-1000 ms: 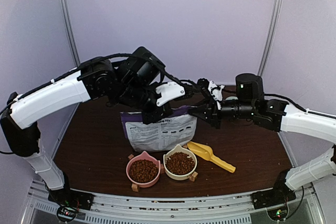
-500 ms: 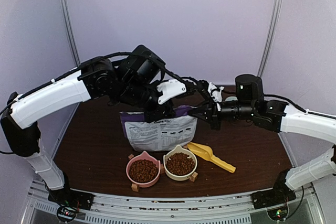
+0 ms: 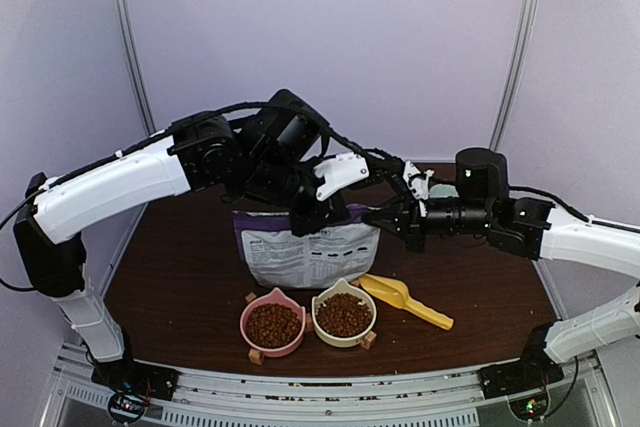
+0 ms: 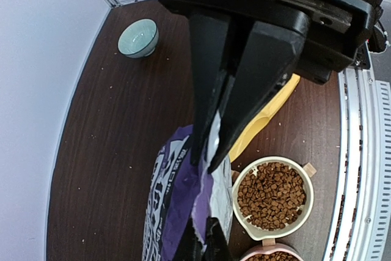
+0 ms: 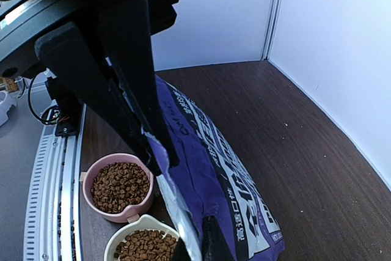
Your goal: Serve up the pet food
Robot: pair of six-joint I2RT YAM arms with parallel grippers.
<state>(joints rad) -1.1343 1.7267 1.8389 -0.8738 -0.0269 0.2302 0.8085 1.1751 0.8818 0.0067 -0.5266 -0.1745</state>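
Observation:
I see my left gripper meeting my right gripper on the bag's top edge, so next I pinch nearer the bag's corner [image 3: 377, 226] with my right gripper before my left gripper slides back.
The pet food fills two bowls at the table's front: brown kibble [image 3: 273, 326] in a pink bowl [image 3: 243, 323] and kibble [image 3: 343, 313] in a cream bowl [image 3: 372, 309]. Behind them stands the purple bag [image 3: 305, 247]. My left gripper [image 3: 308, 219] is shut on the bag's torn top edge, and in its wrist view the left gripper [image 4: 203, 163] pinches the silver lining. My right gripper [image 3: 378, 219] is shut on the same edge further right; in the right wrist view the right gripper [image 5: 160, 158] clamps the bag [image 5: 226, 175]. Kibble [image 4: 272, 195] shows below.
A yellow scoop [image 3: 402, 298] lies right of the cream bowl, beside the bag. A small teal bowl [image 4: 138, 36] sits at the far back corner near the wall. White walls close in the table's back and sides.
The left gripper stayed shut on the bag's top edge. The right gripper closed on the edge. Both arms and the bag's top shifted slightly right.

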